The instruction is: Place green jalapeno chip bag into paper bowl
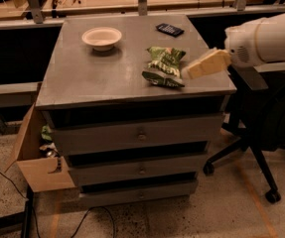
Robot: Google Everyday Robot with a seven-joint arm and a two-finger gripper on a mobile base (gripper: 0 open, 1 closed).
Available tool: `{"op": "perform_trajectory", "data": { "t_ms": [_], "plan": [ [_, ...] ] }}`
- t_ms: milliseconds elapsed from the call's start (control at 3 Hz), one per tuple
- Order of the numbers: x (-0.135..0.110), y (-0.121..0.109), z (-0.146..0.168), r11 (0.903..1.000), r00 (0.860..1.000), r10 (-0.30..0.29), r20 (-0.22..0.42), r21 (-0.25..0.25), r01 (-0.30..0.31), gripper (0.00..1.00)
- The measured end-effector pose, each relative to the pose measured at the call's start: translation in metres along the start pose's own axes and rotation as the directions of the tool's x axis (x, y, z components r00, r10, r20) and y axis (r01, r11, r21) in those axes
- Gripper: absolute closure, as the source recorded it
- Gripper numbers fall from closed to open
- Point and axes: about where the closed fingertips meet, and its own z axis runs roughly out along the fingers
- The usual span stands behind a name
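Note:
Next, my gripper needs to go to the green jalapeno chip bag's near half (166,72) and close there, leaving its far end free.
The green jalapeno chip bag (164,66) lies crumpled on the grey cabinet top (107,68), towards its right front. The cream-white paper bowl (102,37) stands upright at the back left of the top, with nothing in it, well apart from the bag. My gripper (197,68) comes in from the right on a white arm, its cream-coloured tip just right of the bag, close to its edge. It holds nothing.
A small black keypad device (170,29) lies at the back right of the top. A black office chair (266,118) stands right of the cabinet, under my arm. An open cardboard box (35,155) sits on the floor at the left. A wooden bench runs behind.

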Motion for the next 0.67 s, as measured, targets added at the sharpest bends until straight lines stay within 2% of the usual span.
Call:
{"op": "perform_trajectory", "data": {
  "t_ms": [333,667],
  "plan": [
    [-0.018,-0.010,0.049,0.9982,0.999,0.030,-0.027,0.052,-0.029,0.00],
    [-0.029,-0.001,0.067,0.9957,0.996,0.080,-0.033,0.049,-0.079,0.00]
  ]
}}
